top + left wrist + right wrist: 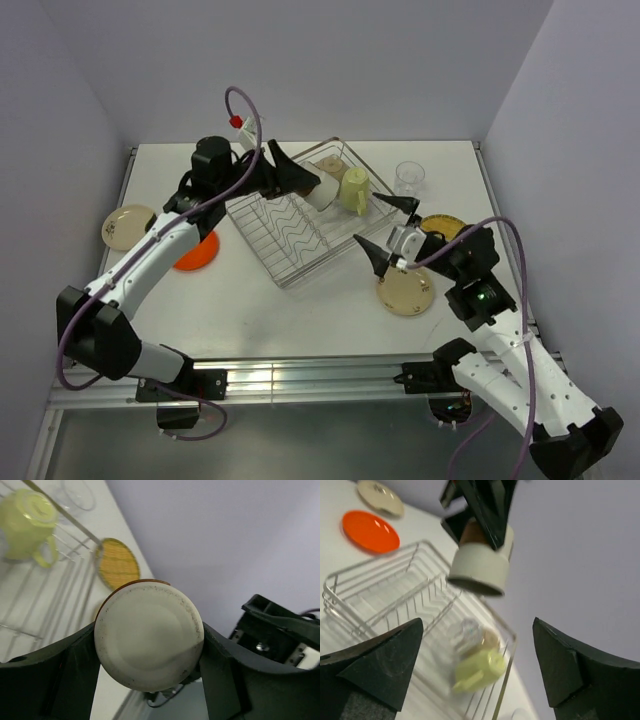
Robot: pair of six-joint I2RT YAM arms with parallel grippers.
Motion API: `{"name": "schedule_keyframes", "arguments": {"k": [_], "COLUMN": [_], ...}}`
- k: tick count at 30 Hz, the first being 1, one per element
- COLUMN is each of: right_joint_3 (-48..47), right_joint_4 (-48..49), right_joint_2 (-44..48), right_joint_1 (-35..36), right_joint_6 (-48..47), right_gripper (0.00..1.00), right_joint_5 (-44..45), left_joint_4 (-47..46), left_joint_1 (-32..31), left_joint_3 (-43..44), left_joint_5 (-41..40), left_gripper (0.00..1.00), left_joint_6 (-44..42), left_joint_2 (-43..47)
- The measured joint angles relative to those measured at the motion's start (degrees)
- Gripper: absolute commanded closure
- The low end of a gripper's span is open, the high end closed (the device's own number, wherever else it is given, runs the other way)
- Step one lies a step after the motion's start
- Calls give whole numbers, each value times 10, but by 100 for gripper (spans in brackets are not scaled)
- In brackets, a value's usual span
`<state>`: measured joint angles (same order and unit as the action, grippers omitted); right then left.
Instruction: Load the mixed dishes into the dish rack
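Observation:
Next, my left gripper lets go of the brown-and-white cup on the rack wires (341,223) (26,582) in front of the pale-green mug. The cup is now still high above the wires, too high to let go.
My left gripper (306,184) is shut on the brown-and-white cup (324,194) and holds it above the far part of the dish rack (262,235). In the left wrist view the cup's pale base (148,635) fills the gap between the fingers (60,680). The right wrist view shows the cup (481,565) mouth down over the rack (385,595). A pale-green mug (353,190) lies in the rack's far right corner, with a clear glass (465,632) beside it. My right gripper (385,232) is open and empty by the rack's right side.
A clear glass (409,177) stands on the table right of the rack. A yellow woven plate (445,226) and a cream plate (405,293) lie by my right arm. An orange plate (197,254) and another cream plate (128,225) lie left of the rack.

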<state>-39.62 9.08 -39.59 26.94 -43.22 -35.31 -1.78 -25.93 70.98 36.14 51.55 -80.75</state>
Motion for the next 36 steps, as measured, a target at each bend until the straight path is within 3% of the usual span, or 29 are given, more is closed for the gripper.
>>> {"name": "schedule_keyframes", "arguments": {"k": [7,15,23,36], "right_joint_3": [-66,-67,-64,-48], "right_joint_4": [-127,-178,-172,-159], "right_joint_2": [-72,-115,-115,-114], "right_joint_1": [-138,-247,-276,-289], "right_joint_6": [109,195,240,272], "right_gripper": [0,0,0,0], "right_joint_5": [-47,-98,-122,-121], "left_joint_4": [134,171,151,125], "left_joint_1": [-41,-111,-132,-150], "left_joint_3": [105,131,165,194], "left_joint_5": [-125,-247,-315,-356], "left_gripper": [90,90,89,85], "left_joint_6": [-136,-257,-323,-369], "left_joint_2": [-106,-189,-258,-349]}}
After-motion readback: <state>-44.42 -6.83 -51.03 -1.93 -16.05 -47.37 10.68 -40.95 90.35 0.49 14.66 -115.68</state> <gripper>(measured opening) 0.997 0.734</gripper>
